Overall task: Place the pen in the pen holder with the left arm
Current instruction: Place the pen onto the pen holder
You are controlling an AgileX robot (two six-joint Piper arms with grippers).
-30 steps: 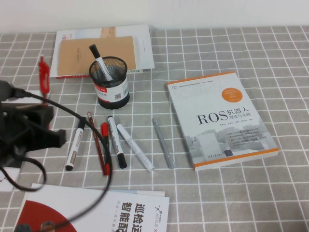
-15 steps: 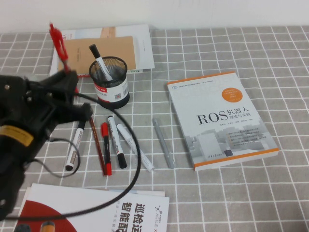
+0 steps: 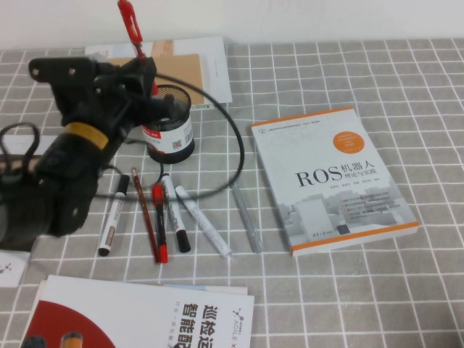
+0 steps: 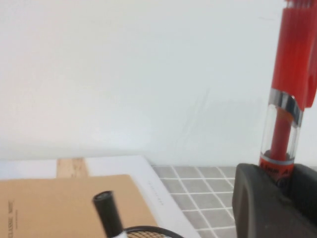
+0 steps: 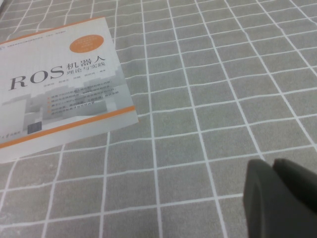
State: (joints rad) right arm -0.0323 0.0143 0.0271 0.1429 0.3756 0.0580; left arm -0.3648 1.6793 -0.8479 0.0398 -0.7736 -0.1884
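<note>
I'll release the red pen from my left gripper inside the black mesh pen holder (image 3: 168, 106), beside the black-capped marker. The pen is now nearly upright by the holder.
My left gripper (image 3: 147, 72) is shut on the all-red pen (image 3: 130, 22) and holds it nearly upright, clip end up, just left of and above the black mesh pen holder (image 3: 172, 136). The arm covers part of the holder's rim. In the left wrist view the pen (image 4: 292, 74) stands up between the dark fingers (image 4: 257, 198), and the holder's rim (image 4: 148, 232) with a black-capped marker (image 4: 106, 210) in it shows below. My right gripper (image 5: 277, 171) is shut and empty above the checked cloth; it is out of the high view.
A row of markers (image 3: 176, 210), a red-and-black pen (image 3: 159, 221), a thin pencil (image 3: 143, 210) and a grey pen (image 3: 245, 214) lie in front of the holder. A ROS book (image 3: 330, 177) lies right, a brown notebook (image 3: 192, 69) behind, booklets (image 3: 138, 319) at the front.
The left arm has risen from the low left and swung right toward the holder, carrying the red pen, which now stands upright beside the holder's rim.
</note>
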